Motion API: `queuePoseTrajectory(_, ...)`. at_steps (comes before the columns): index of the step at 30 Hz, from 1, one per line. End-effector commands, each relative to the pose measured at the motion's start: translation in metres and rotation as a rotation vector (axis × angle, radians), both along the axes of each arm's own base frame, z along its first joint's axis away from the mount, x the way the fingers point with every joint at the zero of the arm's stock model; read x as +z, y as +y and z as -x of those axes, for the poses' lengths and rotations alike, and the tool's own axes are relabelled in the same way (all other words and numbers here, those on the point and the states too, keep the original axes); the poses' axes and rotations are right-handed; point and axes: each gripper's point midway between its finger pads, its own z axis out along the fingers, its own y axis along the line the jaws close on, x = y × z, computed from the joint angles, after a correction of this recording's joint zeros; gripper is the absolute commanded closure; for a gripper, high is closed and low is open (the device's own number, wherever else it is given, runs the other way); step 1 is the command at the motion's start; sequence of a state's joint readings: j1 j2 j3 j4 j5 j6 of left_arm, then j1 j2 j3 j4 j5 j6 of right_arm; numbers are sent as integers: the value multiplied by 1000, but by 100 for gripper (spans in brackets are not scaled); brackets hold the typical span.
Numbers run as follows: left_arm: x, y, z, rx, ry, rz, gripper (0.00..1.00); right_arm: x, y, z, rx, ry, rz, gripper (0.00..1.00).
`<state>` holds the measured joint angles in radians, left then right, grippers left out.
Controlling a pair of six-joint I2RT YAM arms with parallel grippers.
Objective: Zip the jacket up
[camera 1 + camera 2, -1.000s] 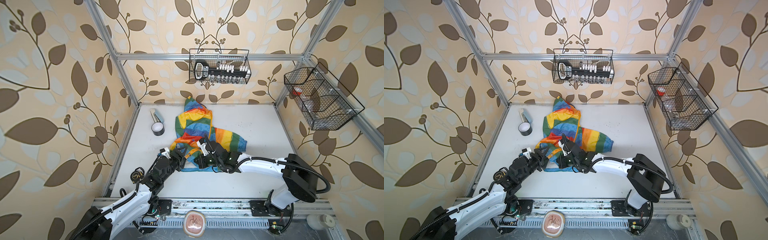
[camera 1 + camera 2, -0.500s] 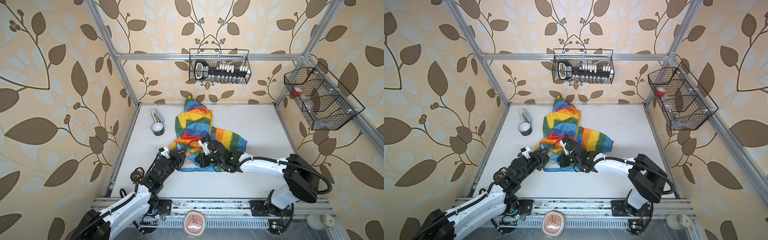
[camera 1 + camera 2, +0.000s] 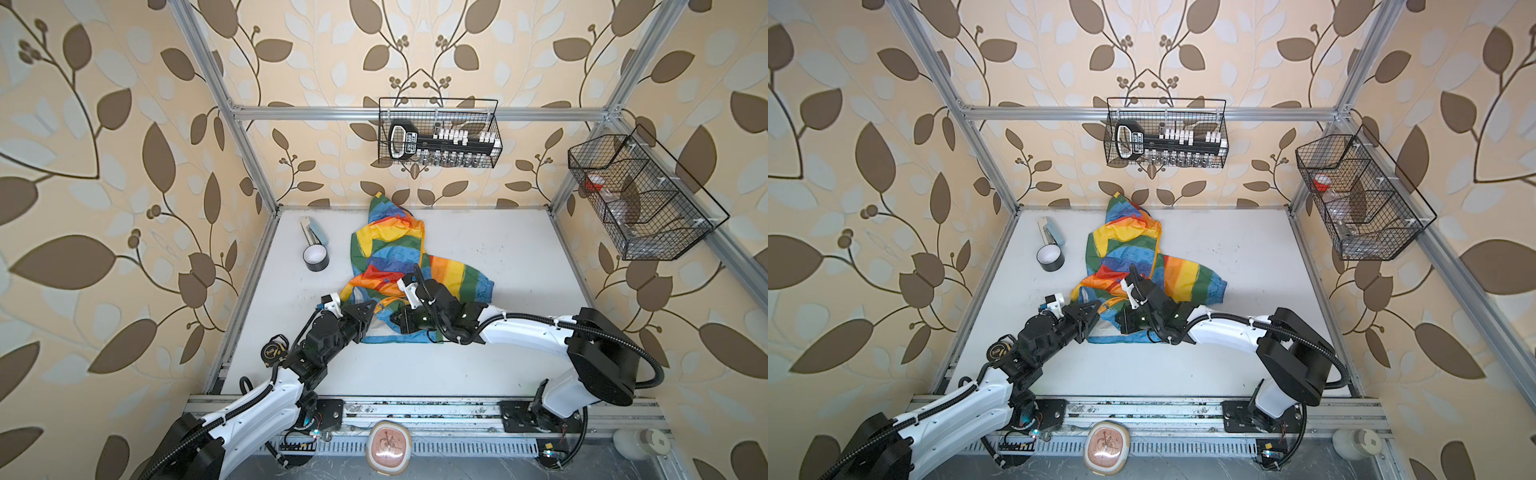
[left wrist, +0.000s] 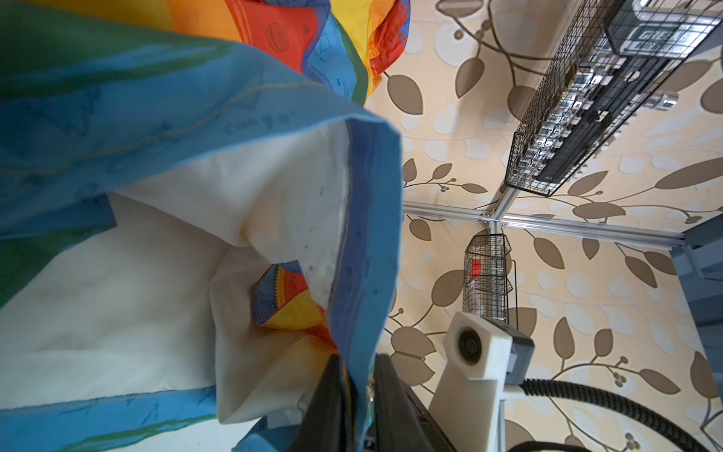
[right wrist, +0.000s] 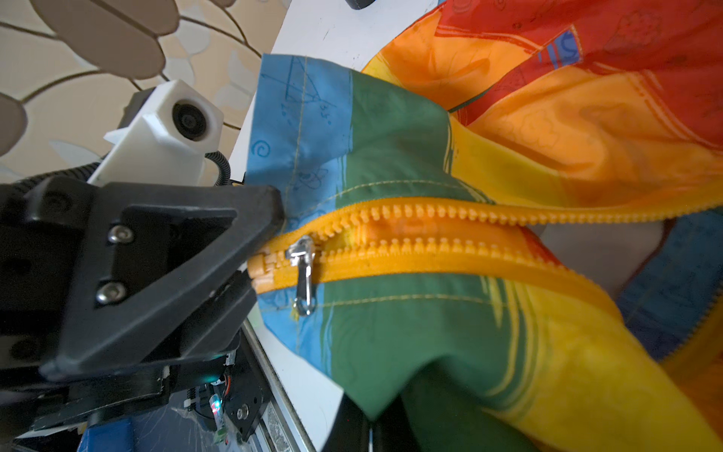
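Note:
The slider's pull tab hangs free while my right gripper pinches green jacket fabric, so my right gripper needs to open and take the silver pull tab [image 5: 304, 290] before zipping.
The rainbow jacket [image 3: 390, 249] [image 3: 1125, 245] lies crumpled mid-table, hood toward the back wall. My left gripper [image 3: 371, 312] [image 3: 1098, 309] is at its near hem. Its jaws [image 4: 360, 375] are shut on the blue hem edge beside the white lining. In the right wrist view these black fingers [image 5: 262, 250] pinch the bottom end of the orange zipper [image 5: 430, 242]. The silver slider [image 5: 303, 250] sits just past them and the teeth beyond it are parted. My right gripper [image 3: 395, 322] [image 3: 1121, 322] [image 5: 369, 426] is shut on green jacket fabric next to the zipper.
A black tape roll [image 3: 316, 259] and a white-blue tool [image 3: 313, 232] lie at the back left. A tape measure [image 3: 272, 351] sits by the left arm. Wire baskets hang on the back wall [image 3: 438, 137] and the right wall [image 3: 640, 199].
My left gripper's jaws have closed onto the jacket's hem at the zipper's bottom end. The right gripper has kept its hold, barely shifting.

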<state>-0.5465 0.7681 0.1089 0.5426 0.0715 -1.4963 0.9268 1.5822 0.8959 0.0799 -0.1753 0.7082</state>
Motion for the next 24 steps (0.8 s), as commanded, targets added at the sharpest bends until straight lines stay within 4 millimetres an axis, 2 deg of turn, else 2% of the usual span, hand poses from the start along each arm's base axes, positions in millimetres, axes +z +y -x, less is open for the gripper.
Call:
queuePoseTrajectory(1, 23, -6, -2, -20, -64, 20, 89, 4, -2, 4, 5, 3, -22, 100)
queuePoseTrajectory(5, 20, -6, -2, -18, -59, 11, 100, 2, -4, 4, 5, 6, -19, 100)
queuePoseTrajectory(7, 18, -5, -1, -19, -58, 1, 100, 3, -6, 4, 0, 7, -20, 100)
queuePoseTrajectory(10, 18, -5, 0, -27, -70, -31, 100, 6, -16, 4, -13, 3, -26, 88)
queuePoseTrajectory(13, 19, -6, 0, -45, -96, -87, 100, 15, -30, 5, -28, -11, -38, 76)
queuePoseTrajectory(17, 26, -15, 1, -108, -142, -152, 100, 38, -42, 6, -34, -38, -80, 68)
queuePoseTrajectory(21, 39, -29, 1, -182, -184, -162, 100, 61, -38, 5, -13, -46, -144, 66)
queuePoseTrajectory(24, 48, -39, 1, -234, -210, -161, 100, 74, -28, 6, 23, -44, -190, 64)
